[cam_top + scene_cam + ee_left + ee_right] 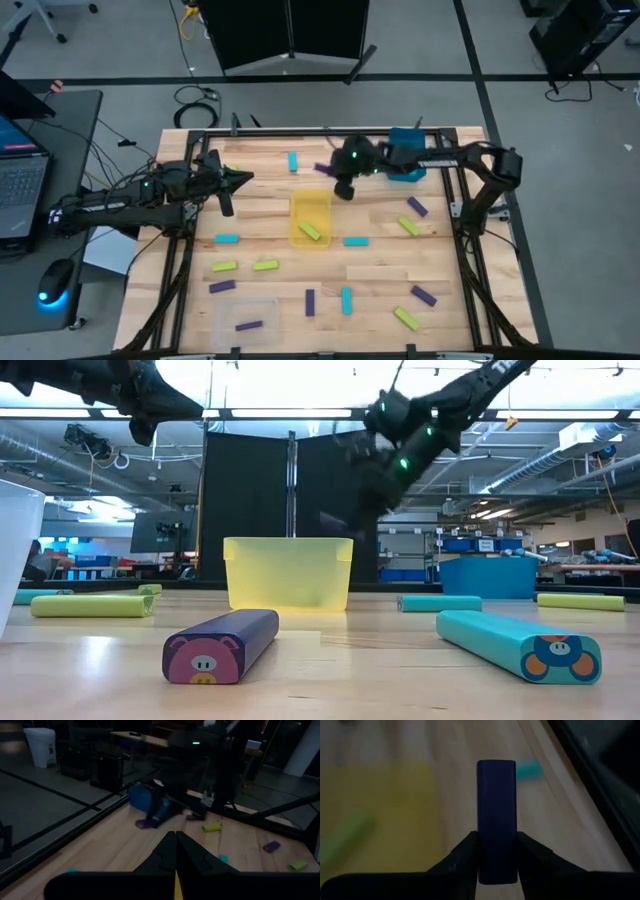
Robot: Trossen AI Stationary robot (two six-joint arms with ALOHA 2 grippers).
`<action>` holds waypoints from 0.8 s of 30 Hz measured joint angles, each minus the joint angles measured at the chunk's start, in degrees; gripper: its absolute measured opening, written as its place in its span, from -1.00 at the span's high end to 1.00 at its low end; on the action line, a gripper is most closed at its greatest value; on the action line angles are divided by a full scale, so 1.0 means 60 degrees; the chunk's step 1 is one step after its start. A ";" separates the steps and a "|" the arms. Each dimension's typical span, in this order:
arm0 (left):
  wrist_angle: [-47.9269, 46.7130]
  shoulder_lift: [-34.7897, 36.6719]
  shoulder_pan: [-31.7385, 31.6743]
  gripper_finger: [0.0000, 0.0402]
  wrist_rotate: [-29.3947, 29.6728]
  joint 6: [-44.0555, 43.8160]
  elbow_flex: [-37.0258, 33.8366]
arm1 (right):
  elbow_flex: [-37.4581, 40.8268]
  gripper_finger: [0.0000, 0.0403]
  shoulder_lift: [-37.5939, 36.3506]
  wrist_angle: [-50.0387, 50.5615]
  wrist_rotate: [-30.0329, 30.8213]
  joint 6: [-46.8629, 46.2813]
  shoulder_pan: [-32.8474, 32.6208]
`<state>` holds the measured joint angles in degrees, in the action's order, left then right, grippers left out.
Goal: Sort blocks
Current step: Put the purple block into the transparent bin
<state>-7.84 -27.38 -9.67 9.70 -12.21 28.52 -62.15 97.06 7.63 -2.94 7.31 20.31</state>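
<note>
Next, my right gripper lets go of its purple block in the clear bin [235, 317], just beyond the purple block lying inside.
My right gripper [335, 173] hangs over the table's far middle, between the blue bin [405, 157] and the yellow bin [310, 218], shut on a purple block [496, 810]. That block also shows in the high view [323, 168]. My left gripper [243, 180] waits shut above the table's left side, touching nothing. Several cyan, yellow-green and purple blocks lie flat on the wood, such as a cyan one [356, 241] and a purple one [417, 207]. One yellow-green block [313, 232] lies inside the yellow bin. My right gripper pinches the purple block between its two fingers, on the two long sides at the block's near end [496, 866]. The block runs along the fingers and sticks out ahead of them. The fingers slant down from the table's right side. The block is lifted clear of the table.
A clear bin [245, 318] with one purple block in it stands at the near left. Black frame rails [462, 250] run along the table's edges. A purple block with a pig face [222, 645] and a cyan one [518, 643] lie close to the low camera.
</note>
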 joint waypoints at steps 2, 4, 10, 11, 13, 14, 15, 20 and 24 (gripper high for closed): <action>0.0095 0.0000 -0.0003 0.95 0.0003 -0.0003 0.0003 | 0.0000 0.45 0.0016 -0.0782 0.0001 -0.0252 -0.0630; 0.0128 0.0003 0.0000 0.95 0.0006 0.0001 0.0003 | 0.0000 0.45 0.0018 -0.1893 0.0003 -0.0531 -0.1283; 0.0120 0.0002 -0.0001 0.95 0.0165 -0.0003 0.0003 | -0.0190 0.45 0.0164 -0.4274 0.0286 -0.0959 -0.3242; 0.0120 0.0001 -0.0001 0.95 0.0167 -0.0003 0.0003 | -0.0353 0.45 0.0288 -0.4451 0.0479 -0.1002 -0.3500; 0.0117 0.0000 -0.0003 0.95 0.0167 -0.0003 0.0003 | -0.0549 0.45 0.0508 -0.4360 0.0700 -0.1170 -0.3892; 0.0124 0.0004 -0.0003 0.95 0.0167 -0.0003 0.0003 | -0.0726 0.45 0.0711 -0.4428 0.0740 -0.1269 -0.4046; 0.0121 0.0004 -0.0003 0.95 0.0167 -0.0003 0.0003 | -0.0899 0.45 0.0931 -0.4654 0.0750 -0.1370 -0.4183; 0.0118 -0.0004 -0.0002 0.95 0.0253 -0.0006 0.0003 | -0.1854 0.45 0.2423 -0.5780 0.0269 -0.1928 -0.4819; 0.0102 -0.0004 -0.0003 0.95 0.0352 -0.0006 0.0003 | -0.3240 0.45 0.3951 -0.5612 -0.0613 -0.2124 -0.5278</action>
<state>-7.22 -27.40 -9.69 11.81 -12.25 28.53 -81.59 120.76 -26.04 -6.62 -5.43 -11.35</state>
